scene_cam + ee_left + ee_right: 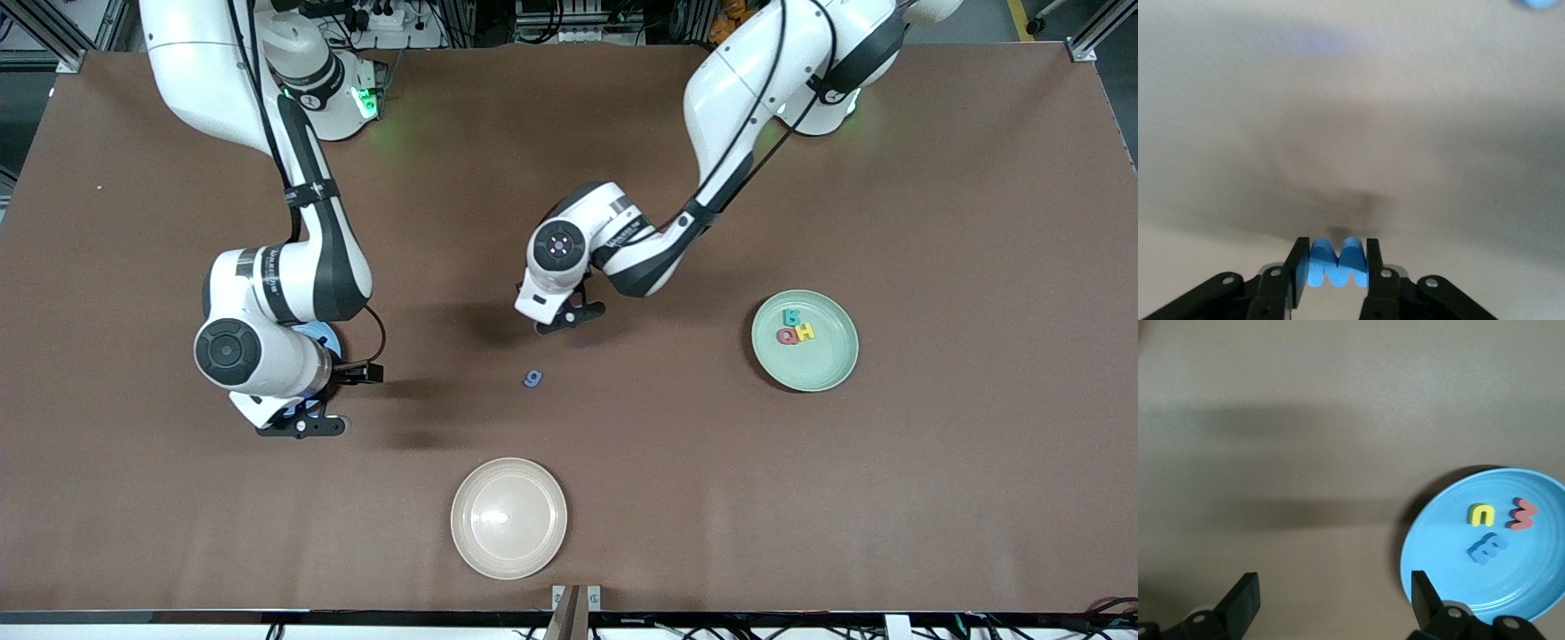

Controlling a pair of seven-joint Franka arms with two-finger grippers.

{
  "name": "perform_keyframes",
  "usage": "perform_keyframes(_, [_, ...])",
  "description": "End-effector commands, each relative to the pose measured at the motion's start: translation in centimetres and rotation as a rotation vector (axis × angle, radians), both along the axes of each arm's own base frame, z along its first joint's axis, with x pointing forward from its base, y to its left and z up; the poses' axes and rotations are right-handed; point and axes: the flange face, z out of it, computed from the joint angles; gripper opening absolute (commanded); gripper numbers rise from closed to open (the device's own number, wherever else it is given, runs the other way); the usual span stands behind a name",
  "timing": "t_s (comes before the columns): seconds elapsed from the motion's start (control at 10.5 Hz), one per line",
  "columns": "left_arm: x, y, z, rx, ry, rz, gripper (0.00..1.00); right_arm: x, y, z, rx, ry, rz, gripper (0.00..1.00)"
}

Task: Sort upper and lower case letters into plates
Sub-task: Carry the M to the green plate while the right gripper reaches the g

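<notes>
I will release the blue foam letter from my left gripper on the mint green plate (807, 315), next to the teal and yellow letters.
My left gripper (569, 317) hangs over the middle of the table, shut on a blue foam letter (1338, 268) shaped like an M or W. A small blue letter (533, 379) lies on the table, nearer the front camera than this gripper. The mint green plate (827, 364) toward the left arm's end holds a teal, a red and a yellow letter (805, 332). The sky blue plate (1531, 580) holds a yellow, a red and a blue letter (1487, 549); in the front view this plate (324, 335) is mostly hidden under the right arm. My right gripper (302, 427) is open and empty beside it.
A beige plate (508, 517) sits empty near the table's front edge, nearer the camera than the loose blue letter. The brown table top (933, 489) is otherwise bare.
</notes>
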Motion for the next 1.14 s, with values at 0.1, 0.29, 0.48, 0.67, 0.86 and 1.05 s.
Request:
perform_keyframes(0.1, [4.9, 9.2, 5.6, 0.004, 0.12, -0.207, 0.24, -0.4, 5.1, -1.2, 0.024, -0.045, -0.156, 1.0])
perform_keyframes(0.29, [7.1, 15.7, 7.9, 0.011, 0.189, -0.31, 0.23, -1.1, 9.3, -2.5, 0.035, -0.082, -0.35, 1.0])
perform_keyframes(0.48, [8.5, 23.5, 8.5, 0.024, 0.196, -0.473, 0.21, -1.3, 13.3, -3.2, 0.057, -0.123, -0.434, 1.0])
perform_keyframes(0.67, [10.7, 33.5, 6.7, -0.018, 0.228, -0.597, 0.21, -2.8, 18.4, -4.4, 0.052, -0.131, -0.509, 1.0])
perform_keyframes(0.86, [10.9, 39.7, 3.4, -0.085, 0.228, -0.624, 0.2, -3.9, 22.5, -6.3, 0.079, -0.184, -0.581, 1.0])
perform_keyframes(1.05, [10.0, 42.2, 0.9, -0.099, 0.224, -0.597, 0.22, -4.0, 23.9, -7.8, 0.081, -0.181, -0.585, 1.0])
